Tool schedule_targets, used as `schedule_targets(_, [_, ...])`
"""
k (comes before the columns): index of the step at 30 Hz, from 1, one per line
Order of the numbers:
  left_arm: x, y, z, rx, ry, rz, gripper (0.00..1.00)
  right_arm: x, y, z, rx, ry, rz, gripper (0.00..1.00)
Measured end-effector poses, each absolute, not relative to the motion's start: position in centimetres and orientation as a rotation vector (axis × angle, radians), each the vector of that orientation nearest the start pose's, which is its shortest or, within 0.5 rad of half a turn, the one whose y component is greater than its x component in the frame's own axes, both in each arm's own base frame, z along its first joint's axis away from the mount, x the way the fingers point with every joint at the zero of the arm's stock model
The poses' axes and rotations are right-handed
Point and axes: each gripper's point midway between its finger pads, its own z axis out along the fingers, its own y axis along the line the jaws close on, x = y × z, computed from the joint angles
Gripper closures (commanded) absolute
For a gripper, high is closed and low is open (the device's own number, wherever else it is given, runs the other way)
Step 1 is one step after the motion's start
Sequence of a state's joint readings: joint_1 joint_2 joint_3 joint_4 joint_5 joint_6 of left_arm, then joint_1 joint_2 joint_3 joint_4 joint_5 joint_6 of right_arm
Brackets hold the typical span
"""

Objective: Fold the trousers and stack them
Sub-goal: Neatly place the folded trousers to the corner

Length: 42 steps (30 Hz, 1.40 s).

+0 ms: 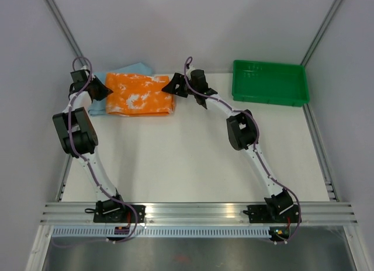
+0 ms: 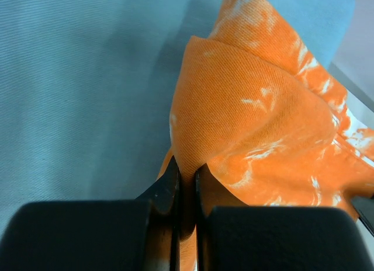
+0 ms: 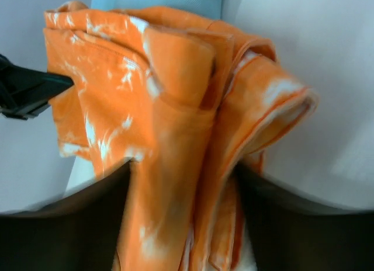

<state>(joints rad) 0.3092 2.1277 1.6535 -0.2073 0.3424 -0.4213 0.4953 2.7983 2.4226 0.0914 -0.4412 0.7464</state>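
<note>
Next, I release the orange trousers from my left gripper atop the light blue trousers (image 1: 110, 89), near the slanted rail.
Folded orange trousers with white blotches (image 1: 139, 94) lie at the back left of the table, on top of light blue trousers (image 1: 133, 69). My left gripper (image 1: 102, 91) is at their left end, shut on a raised fold of orange cloth (image 2: 251, 107), with the blue cloth (image 2: 82, 78) beneath. My right gripper (image 1: 173, 87) is at their right end. Its jaws stand wide and are filled by a thick bundle of the orange trousers (image 3: 175, 78). The left gripper's black tip (image 3: 29, 90) shows at the left of the right wrist view.
A green tray (image 1: 270, 97) stands at the back right. Grey walls and slanted metal rails close in both sides. A metal rail runs along the table's near edge by the arm bases.
</note>
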Motion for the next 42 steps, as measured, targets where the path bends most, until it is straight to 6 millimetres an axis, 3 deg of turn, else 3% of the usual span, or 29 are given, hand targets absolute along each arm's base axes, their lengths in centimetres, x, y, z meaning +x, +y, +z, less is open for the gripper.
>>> schedule_targets(1, [56.0, 10.7, 10.0, -0.637, 2.147, -0.441, 0.98, 58.6, 43.2, 7.6, -0.098, 2.03, 1.237, 0.02])
schedule_targets(8, [57.5, 15.3, 9.6, -0.674, 2.07, -0.419, 0.98, 57.4, 41.7, 7.9, -0.178, 2.072, 1.218, 0.02])
schedule_targets(16, [59.3, 16.3, 11.7, -0.662, 2.001, -0.503, 0.98, 55.0, 40.0, 13.0, -0.239, 2.06, 1.194, 0.02])
schedule_targets(19, [60.3, 17.0, 13.6, -0.633, 1.96, -0.512, 0.98, 54.5, 39.8, 13.4, -0.251, 2.061, 1.193, 0.02])
schedule_targets(24, [60.6, 19.1, 15.7, -0.614, 1.919, -0.477, 0.98, 53.3, 39.4, 10.9, -0.245, 2.134, 1.2, 0.02])
schedule_targets(32, [60.2, 21.1, 15.6, -0.674, 1.917, -0.426, 0.98, 49.2, 38.0, 4.9, -0.218, 2.33, 1.205, 0.02])
schedule_targets(42, [60.6, 22.3, 15.6, -0.708, 1.9, -0.395, 0.98, 47.6, 37.6, 4.9, -0.247, 2.365, 1.194, 0.02])
